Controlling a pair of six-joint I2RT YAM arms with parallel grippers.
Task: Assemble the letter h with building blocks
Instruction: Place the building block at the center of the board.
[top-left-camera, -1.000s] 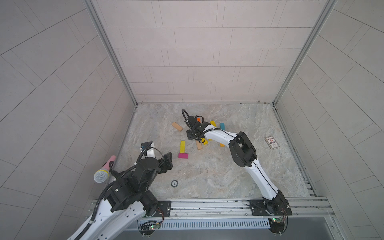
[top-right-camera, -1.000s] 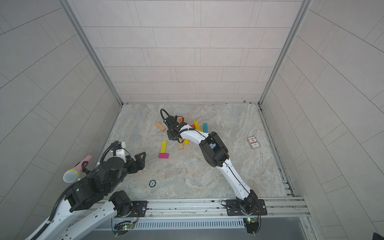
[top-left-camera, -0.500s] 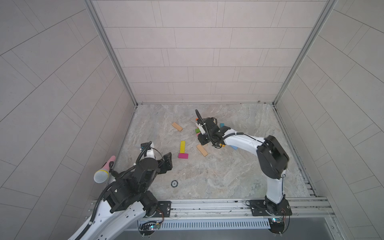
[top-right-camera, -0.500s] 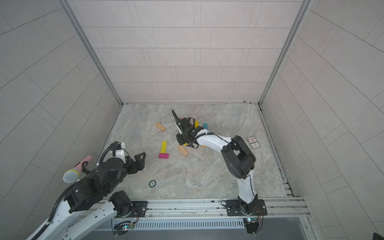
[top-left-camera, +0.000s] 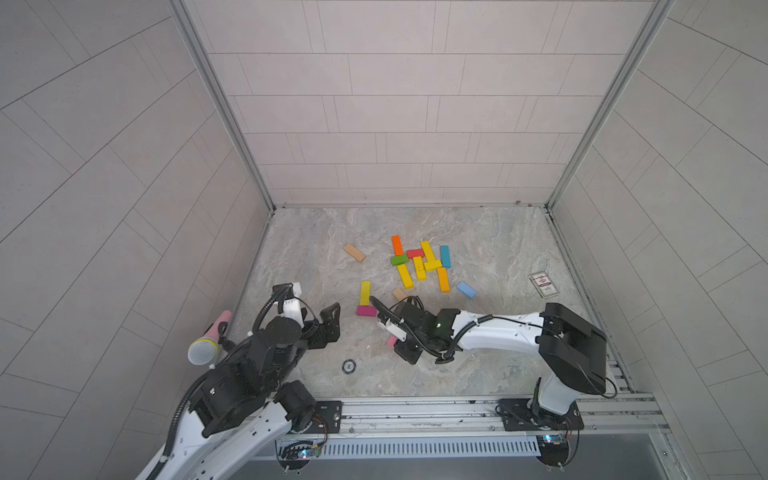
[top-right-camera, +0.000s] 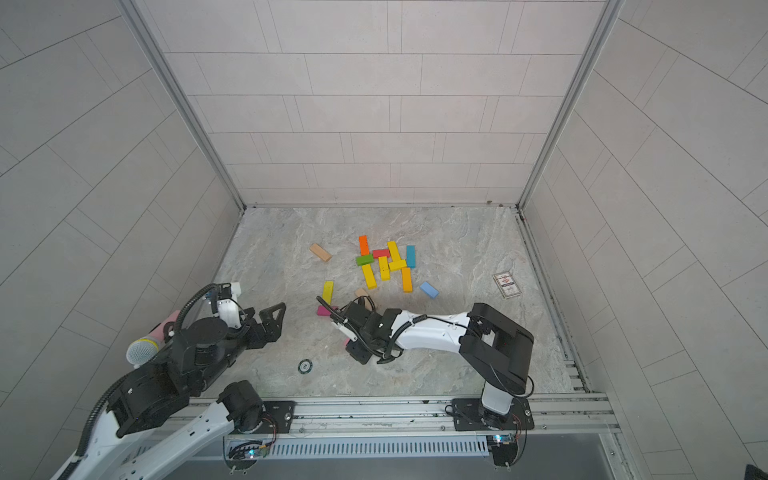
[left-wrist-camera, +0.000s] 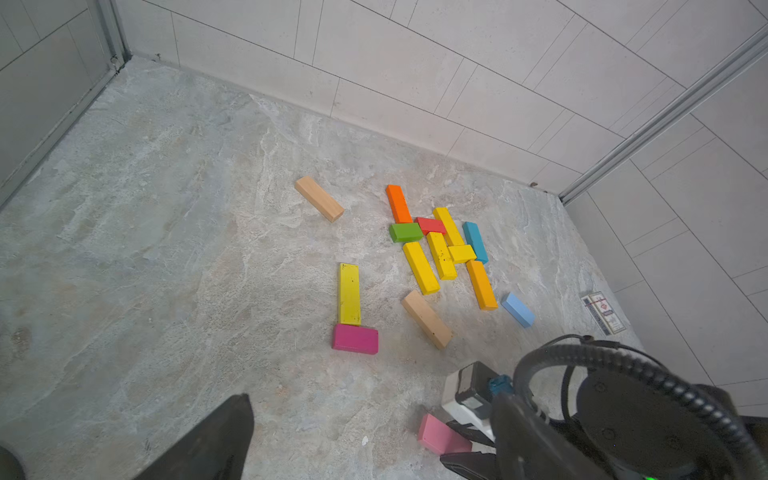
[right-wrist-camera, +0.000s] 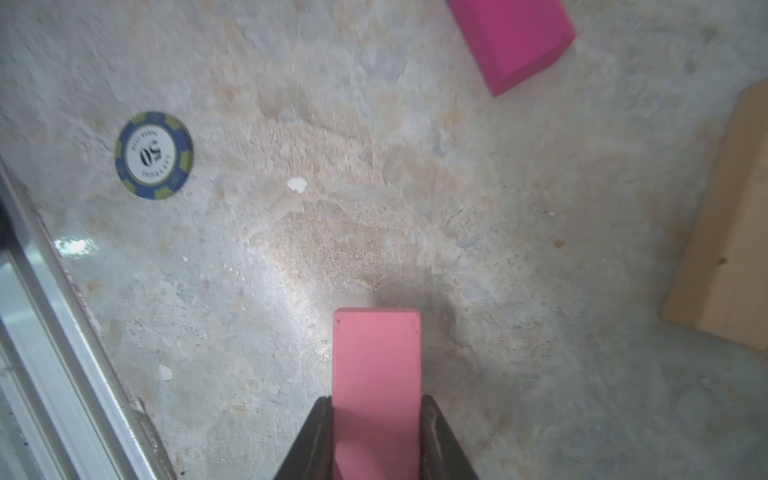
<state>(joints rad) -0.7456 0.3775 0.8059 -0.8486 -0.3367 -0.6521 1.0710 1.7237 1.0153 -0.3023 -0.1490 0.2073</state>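
My right gripper will set down the pink block it holds by the long sides, then turn at the wrist and take the block's two ends (right-wrist-camera: 376, 313) before I join it to the magenta block.
My right gripper (right-wrist-camera: 376, 401) is shut on a pink block (right-wrist-camera: 376, 365), held low over the marble floor (top-left-camera: 478, 365) at front centre; the same pink block (top-left-camera: 391, 341) peeks out under the gripper in both top views. Just beyond lie a long yellow block (top-left-camera: 365, 292) and a magenta block (top-left-camera: 366, 310) across its near end. A plain wood block (left-wrist-camera: 427, 319) lies beside them. Further back sits a cluster of yellow, orange, red, green and teal blocks (top-left-camera: 419, 262). My left gripper (top-left-camera: 329, 322) is open and empty at the front left.
A poker chip (top-left-camera: 348, 366) lies near the front rail, left of the right gripper. A white card (top-left-camera: 544, 284) is at the right wall. A microphone (top-left-camera: 208, 338) leans at the left wall. A light blue block (top-left-camera: 466, 289) and another wood block (top-left-camera: 354, 252) lie apart.
The right arm has swung back from the block cluster toward the front centre, carrying the pink block. The left arm has hardly moved.
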